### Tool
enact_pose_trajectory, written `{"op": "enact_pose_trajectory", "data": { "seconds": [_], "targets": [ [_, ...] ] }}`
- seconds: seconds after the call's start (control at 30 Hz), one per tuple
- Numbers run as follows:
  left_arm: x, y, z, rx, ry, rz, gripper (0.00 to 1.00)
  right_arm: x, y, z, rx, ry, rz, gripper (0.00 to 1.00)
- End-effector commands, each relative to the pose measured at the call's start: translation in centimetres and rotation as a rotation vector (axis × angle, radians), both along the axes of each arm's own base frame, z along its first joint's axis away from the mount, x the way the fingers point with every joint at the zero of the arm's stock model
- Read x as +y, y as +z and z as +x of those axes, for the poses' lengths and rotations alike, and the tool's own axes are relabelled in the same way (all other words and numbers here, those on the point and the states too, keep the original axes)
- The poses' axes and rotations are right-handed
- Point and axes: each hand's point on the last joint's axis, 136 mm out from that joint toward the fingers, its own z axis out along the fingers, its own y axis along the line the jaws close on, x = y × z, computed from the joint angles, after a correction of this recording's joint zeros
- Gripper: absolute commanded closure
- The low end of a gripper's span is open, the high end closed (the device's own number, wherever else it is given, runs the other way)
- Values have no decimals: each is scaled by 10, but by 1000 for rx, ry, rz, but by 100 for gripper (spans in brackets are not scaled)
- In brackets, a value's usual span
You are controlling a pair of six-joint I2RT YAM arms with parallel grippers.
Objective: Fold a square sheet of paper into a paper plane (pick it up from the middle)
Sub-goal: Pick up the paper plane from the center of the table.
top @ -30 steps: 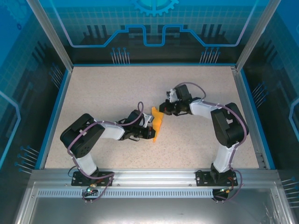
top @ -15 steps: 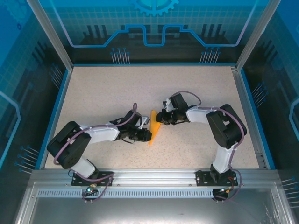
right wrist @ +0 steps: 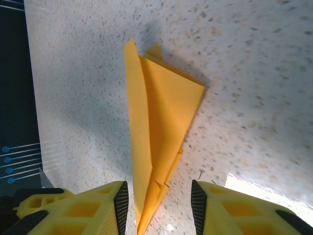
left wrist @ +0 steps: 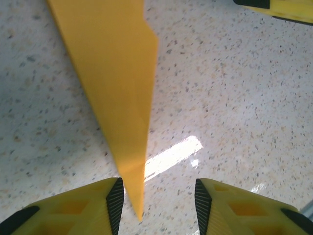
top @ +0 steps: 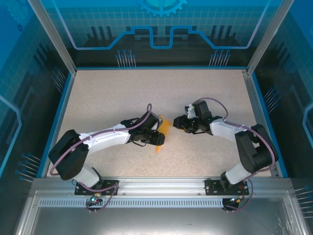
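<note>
Next, my left gripper pinches the paper plane's wider body [left wrist: 122, 81] before my right gripper comes in at the paper plane's side, as it is only at the paper plane's narrow tip now.
The paper plane [top: 166, 127], a narrow pointed dart of orange paper, lies on the speckled table between my two grippers. My left gripper [top: 158, 139] is at its near end. In the left wrist view the plane's sharp tip [left wrist: 128, 147] runs down between the open jaws of the left gripper [left wrist: 159, 205], close beside the left pad [left wrist: 116, 203]. My right gripper [top: 177, 124] stands at the plane's far right side. In the right wrist view the creased plane [right wrist: 161, 127] points in between the open jaws of the right gripper [right wrist: 159, 208], with clear gaps on both sides.
The speckled table [top: 107, 93] is ringed by a blue rim and dark walls [top: 63, 98] with blue patterns. A yellow finger of the right gripper [left wrist: 281, 10] shows at the top right corner of the left wrist view. A bright glare patch [left wrist: 171, 156] lies on the tabletop.
Both grippers were shut on the orange paper a second ago and have opened. The plane now rests on the table. The right arm has drawn back to the right a little.
</note>
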Motion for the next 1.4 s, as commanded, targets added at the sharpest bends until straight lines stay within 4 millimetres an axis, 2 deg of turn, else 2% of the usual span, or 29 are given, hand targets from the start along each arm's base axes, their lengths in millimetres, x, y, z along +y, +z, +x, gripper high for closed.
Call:
{"op": "enact_pose_trajectory", "data": {
  "seconds": [0.0, 0.2, 0.4, 0.6, 0.83, 1.0, 1.23, 1.37],
  "targets": [
    [14, -18, 0, 3, 24, 194, 54, -18, 1, -6, -2, -32, -17, 57],
    [17, -30, 13, -40, 45, 410, 54, -36, 3, -14, -4, -65, -27, 52],
    [18, -35, 16, -60, 43, 518, 55, -48, 4, -18, -7, -86, -28, 51],
    [24, -28, 18, -84, 64, 546, 60, -52, 3, -19, -4, -93, -28, 51],
    [18, -33, 15, -62, 47, 521, 76, -49, 0, -18, 4, -83, -6, 51],
    [11, -38, 13, -34, 52, 474, 99, -42, 1, -23, 11, -64, 18, 51],
    [6, -35, 13, 5, 79, 377, 100, -20, -1, -32, 30, -25, 68, 50],
    [3, -22, 15, 33, 102, 231, 100, -3, -5, -35, 35, -1, 109, 49]
  ]
}}
